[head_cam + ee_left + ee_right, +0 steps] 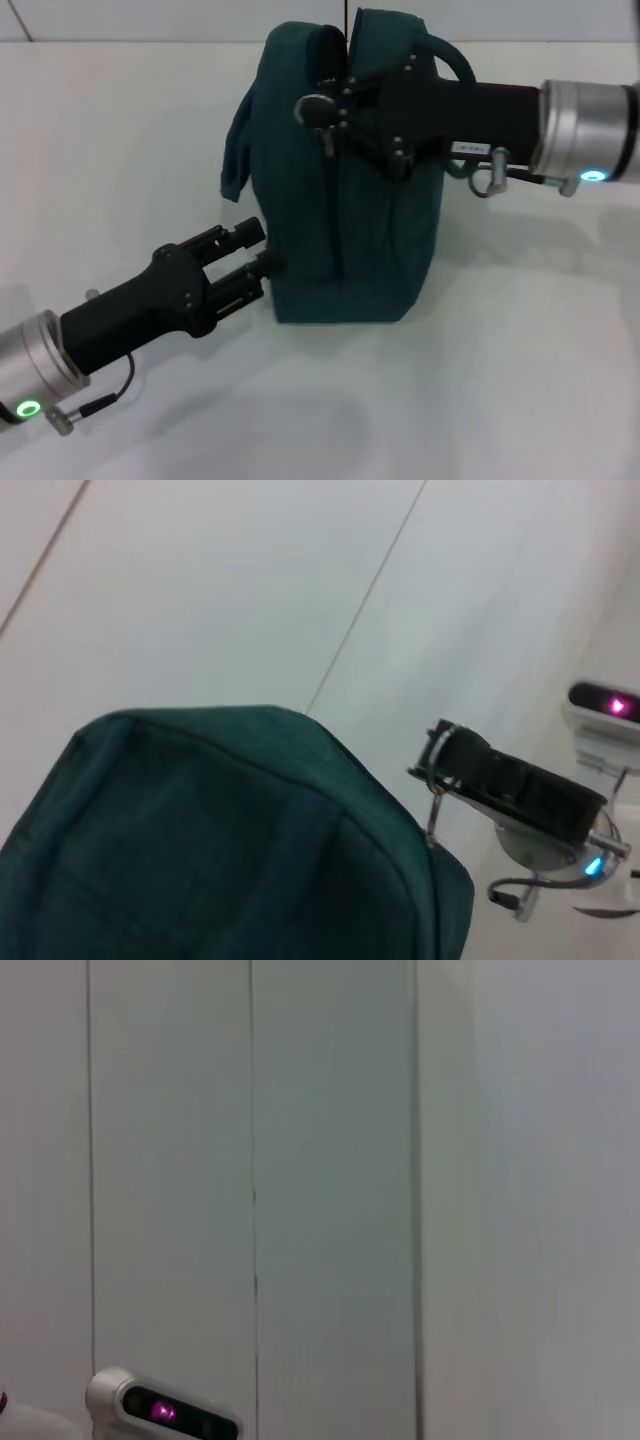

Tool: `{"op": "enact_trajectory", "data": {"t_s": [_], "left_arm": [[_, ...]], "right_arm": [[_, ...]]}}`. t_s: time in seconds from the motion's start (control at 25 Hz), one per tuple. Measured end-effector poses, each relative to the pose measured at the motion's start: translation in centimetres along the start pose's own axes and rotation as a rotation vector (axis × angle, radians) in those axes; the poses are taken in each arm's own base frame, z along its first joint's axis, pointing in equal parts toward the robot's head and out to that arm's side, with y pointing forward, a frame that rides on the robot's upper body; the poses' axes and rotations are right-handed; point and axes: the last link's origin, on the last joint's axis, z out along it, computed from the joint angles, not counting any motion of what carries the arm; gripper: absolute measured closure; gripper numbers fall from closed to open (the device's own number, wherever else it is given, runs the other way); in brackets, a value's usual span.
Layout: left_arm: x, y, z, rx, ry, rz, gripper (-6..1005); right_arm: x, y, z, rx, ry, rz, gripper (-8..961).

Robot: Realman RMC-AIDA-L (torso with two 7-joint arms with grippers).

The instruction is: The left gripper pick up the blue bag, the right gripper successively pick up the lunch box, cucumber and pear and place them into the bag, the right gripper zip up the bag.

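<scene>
I will take hold of the bag's lower side (pixel 280 288) with my left gripper and swing it round before zipping, as my right gripper lies crosswise to the blue bag's seam.
The blue bag (pixel 340 200) stands upright on the white table (pixel 520 350), its top seam drawn together; it fills the lower part of the left wrist view (pixel 220 840). My right gripper (pixel 322 112) reaches in from the right at the bag's top and is shut on the zipper pull (pixel 432 810), which hangs as a thin metal piece under the claw (pixel 445 755). My left gripper (pixel 258 250) is open, its fingertips against the bag's lower left side. One padded handle (pixel 240 150) droops down the left side. The lunch box, cucumber and pear are out of view.
Bare white tabletop surrounds the bag on all sides. A white wall with thin vertical seams stands behind. A small white device with a pink light (pixel 160 1410) shows in the right wrist view and in the left wrist view (pixel 605 705).
</scene>
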Motion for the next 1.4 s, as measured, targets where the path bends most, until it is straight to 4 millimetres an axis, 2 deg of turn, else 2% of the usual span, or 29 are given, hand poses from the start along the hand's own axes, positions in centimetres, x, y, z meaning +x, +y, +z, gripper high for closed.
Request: {"op": "enact_trajectory", "data": {"t_s": [0.16,0.36,0.56,0.8,1.12,1.32,1.4], "left_arm": [[-0.5,-0.1,0.4,0.019,-0.011,-0.004,485],[-1.2,-1.0,1.0,0.078,-0.047,-0.017,263],[-1.3,-1.5,0.9,0.112,-0.05,-0.018,281],[-1.2,-1.6,0.9,0.116,-0.049,-0.013,315],[-0.8,-1.9,1.0,0.132,-0.026,-0.007,570],[-0.8,-1.8,1.2,0.114,-0.034,0.024,805],[-0.9,-1.5,1.2,0.093,-0.047,0.039,844]], "right_arm": [[-0.2,0.1,1.2,-0.026,0.013,-0.007,917],[-0.3,0.1,1.5,-0.024,0.008,-0.012,916],[-0.2,0.1,1.3,-0.015,0.004,-0.004,916],[0.2,0.2,1.1,-0.008,0.009,0.007,915],[0.8,0.4,0.1,0.012,0.01,0.026,914],[0.8,0.0,-0.5,0.048,0.0,0.013,913],[0.8,-0.4,-0.8,0.075,0.001,0.005,913]]}}
